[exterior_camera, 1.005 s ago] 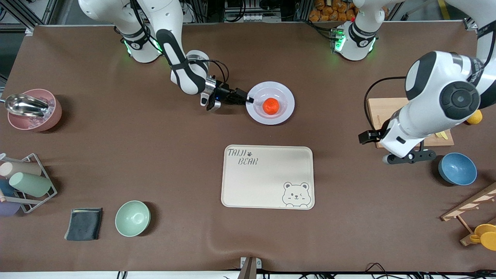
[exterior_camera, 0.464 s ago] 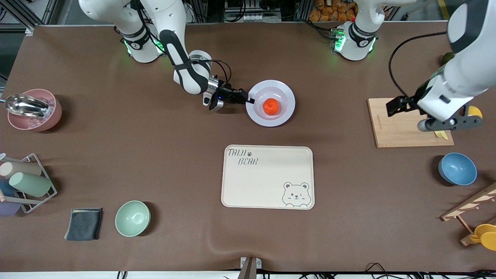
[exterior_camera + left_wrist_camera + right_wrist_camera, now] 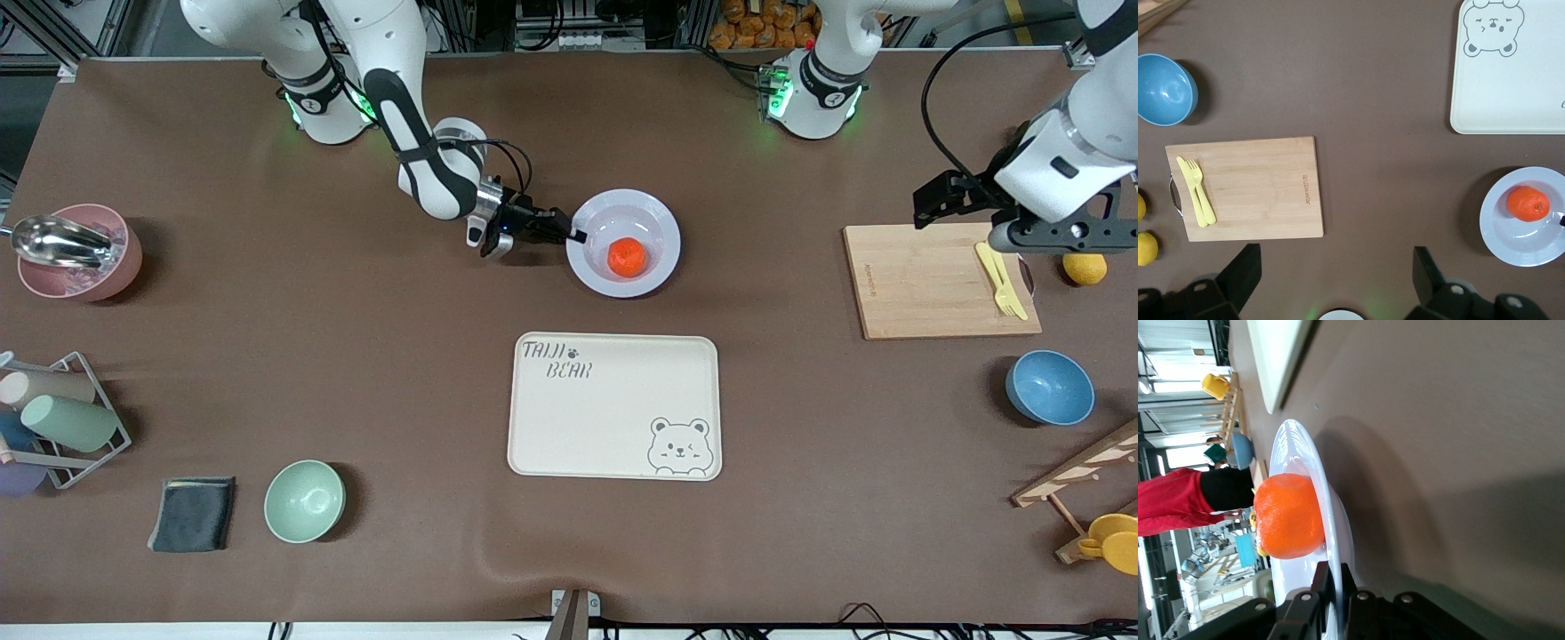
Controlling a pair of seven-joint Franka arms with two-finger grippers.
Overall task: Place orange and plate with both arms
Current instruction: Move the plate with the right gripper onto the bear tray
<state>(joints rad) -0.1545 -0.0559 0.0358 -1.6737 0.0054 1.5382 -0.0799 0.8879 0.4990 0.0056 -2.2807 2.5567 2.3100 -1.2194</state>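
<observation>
I need to use my right gripper to set the white plate with its orange down on the middle of the cream bear tray (image 3: 620, 405).
The white plate (image 3: 662, 240) sits mid-table, farther from the front camera than the bear tray, with the orange (image 3: 627, 256) in its centre. My right gripper (image 3: 573, 236) is shut on the plate's rim at the right arm's side; in the right wrist view its fingers (image 3: 1346, 587) pinch the rim of the plate (image 3: 1335, 513), with the orange (image 3: 1289, 516) just past them. My left gripper (image 3: 1045, 233) is open and empty, up over the cutting board's end. The left wrist view shows the plate (image 3: 1511, 233) and orange (image 3: 1528, 203) well away from that gripper (image 3: 1335, 277).
The cream bear tray (image 3: 613, 406) lies nearer the front camera than the plate. A wooden cutting board (image 3: 925, 280) with yellow cutlery (image 3: 1000, 277), a lemon (image 3: 1084, 268) and a blue bowl (image 3: 1049, 387) are at the left arm's end. A green bowl (image 3: 304, 500) and pink bowl (image 3: 76, 252) are at the right arm's end.
My left arm has lifted and swung away from the blue bowl's area, up over the cutting board's end. My right gripper stays shut on the rim; the plate shifted slightly toward the front camera.
</observation>
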